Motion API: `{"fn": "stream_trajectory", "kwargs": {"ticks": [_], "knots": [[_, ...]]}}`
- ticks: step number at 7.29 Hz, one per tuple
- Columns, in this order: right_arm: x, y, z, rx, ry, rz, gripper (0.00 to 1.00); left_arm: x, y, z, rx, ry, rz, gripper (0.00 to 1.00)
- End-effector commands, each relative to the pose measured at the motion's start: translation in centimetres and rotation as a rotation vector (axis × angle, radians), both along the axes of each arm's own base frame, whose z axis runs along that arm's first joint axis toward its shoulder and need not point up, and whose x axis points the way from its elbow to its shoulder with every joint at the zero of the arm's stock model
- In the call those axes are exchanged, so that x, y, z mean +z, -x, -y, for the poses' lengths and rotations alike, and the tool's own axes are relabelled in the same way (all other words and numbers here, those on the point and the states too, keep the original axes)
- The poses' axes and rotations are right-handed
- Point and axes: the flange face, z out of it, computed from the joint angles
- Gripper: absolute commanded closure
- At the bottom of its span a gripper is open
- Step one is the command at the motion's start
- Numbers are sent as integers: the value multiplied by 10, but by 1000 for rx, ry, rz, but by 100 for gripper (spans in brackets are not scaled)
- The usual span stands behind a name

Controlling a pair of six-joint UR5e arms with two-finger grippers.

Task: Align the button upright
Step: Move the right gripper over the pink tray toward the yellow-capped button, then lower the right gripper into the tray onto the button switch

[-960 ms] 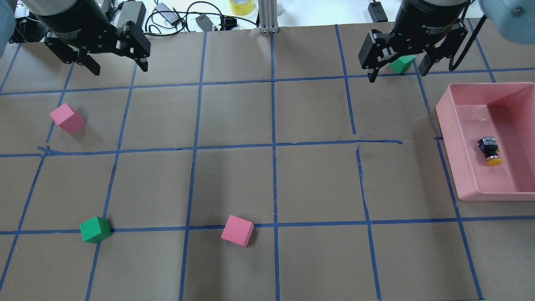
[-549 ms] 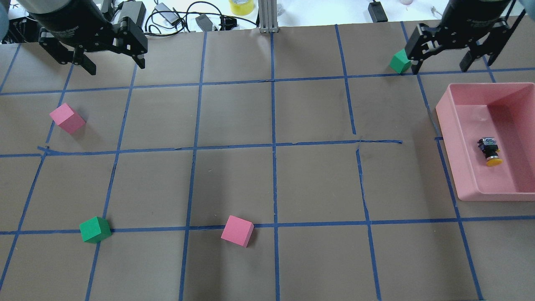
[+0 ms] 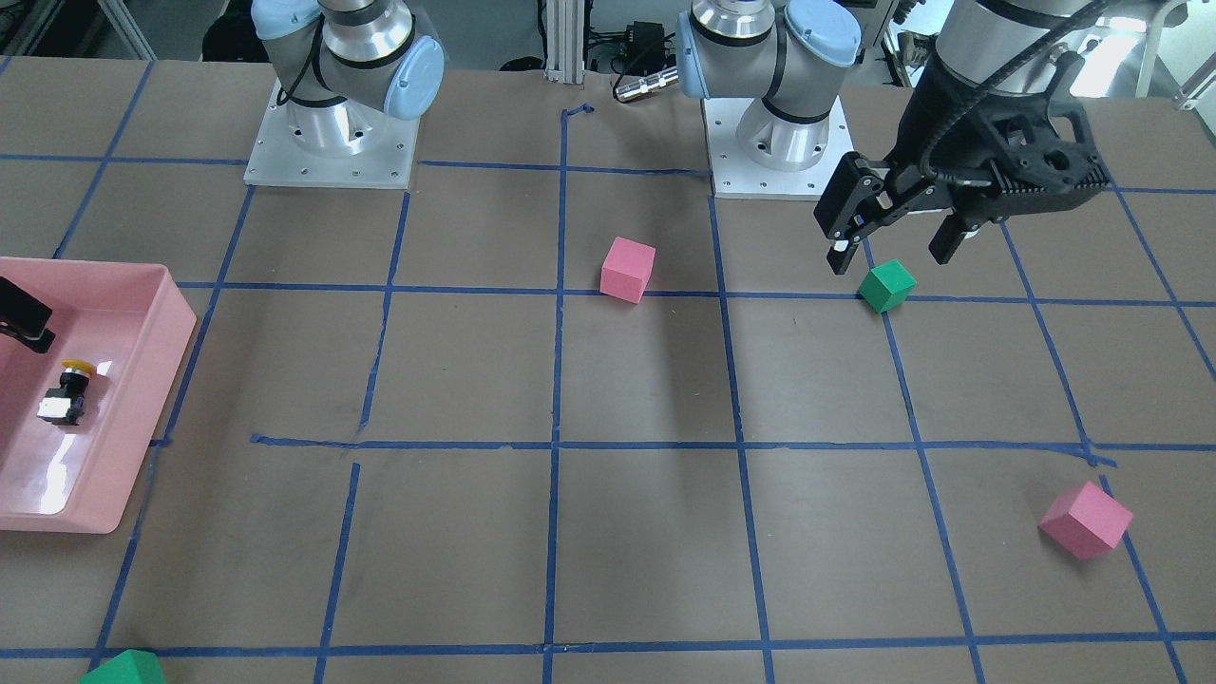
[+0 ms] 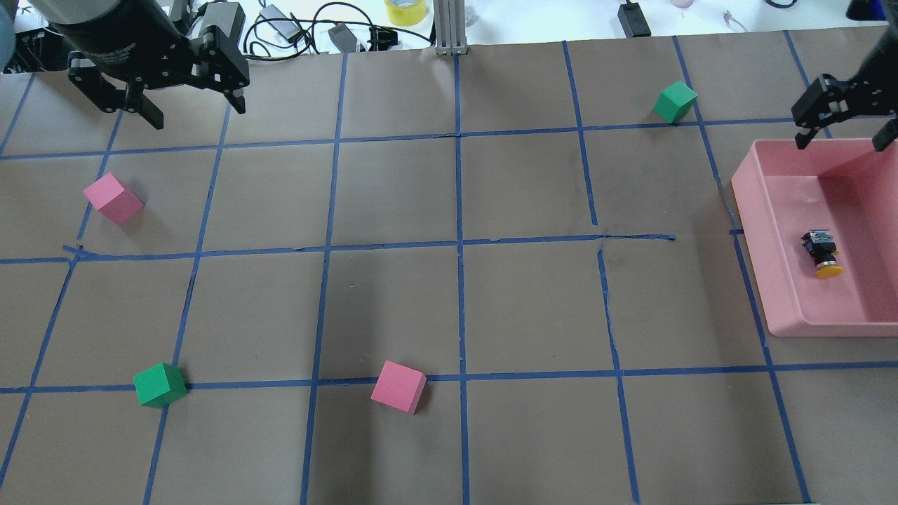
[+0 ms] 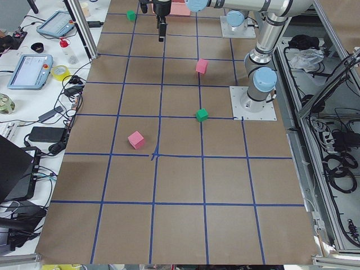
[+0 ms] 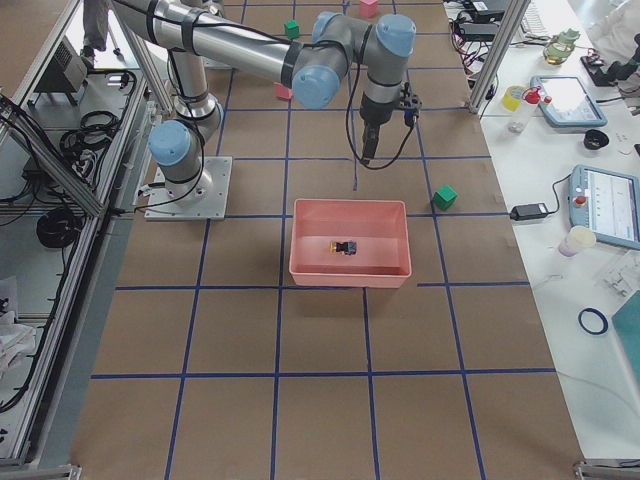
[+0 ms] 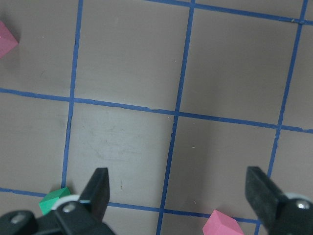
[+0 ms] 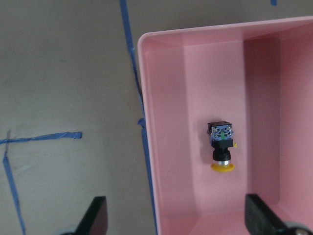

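Note:
The robot's right gripper will next move to the square base (image 3: 61, 407) (image 8: 222, 136) of the button, opposite the yellow cap, and close there.
The button (image 4: 822, 254) lies on its side inside the pink tray (image 4: 751, 203), with its yellow cap toward the robot and its grey-white base away. It also shows in the right wrist view (image 8: 221, 147), in the front view (image 3: 65, 391) and in the right side view (image 6: 346, 246). My right gripper (image 4: 838, 144) is open and empty. It hangs above the tray's far rim, short of the button. My left gripper (image 4: 198, 114) is open and empty, high over the table's far left.
Two pink cubes (image 4: 112, 198) (image 4: 398, 386) and two green cubes (image 4: 160, 384) (image 4: 675, 102) stand on the brown, blue-taped table. The tray's walls (image 8: 146, 122) enclose the button. Cables and a tape roll (image 4: 405, 10) lie beyond the far edge.
My right gripper has moved to the right, from over the far green cube to above the tray's far rim. It has stayed open. The left gripper has barely moved. The button has not moved.

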Motion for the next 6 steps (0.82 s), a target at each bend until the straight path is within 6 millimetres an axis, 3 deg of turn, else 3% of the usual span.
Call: {"fn": "stream_trajectory", "kwargs": {"ticks": [1,2,6], "knots": [[-79,67,-25,59,20,35,2,0,-2,1,3,0,0,0],[-97,76,-27,63,49,40,0,0,-2,1,3,0,0,0],[-119,76,-38,83,6,13,0,0,-3,0,5,0,2,0]]}}
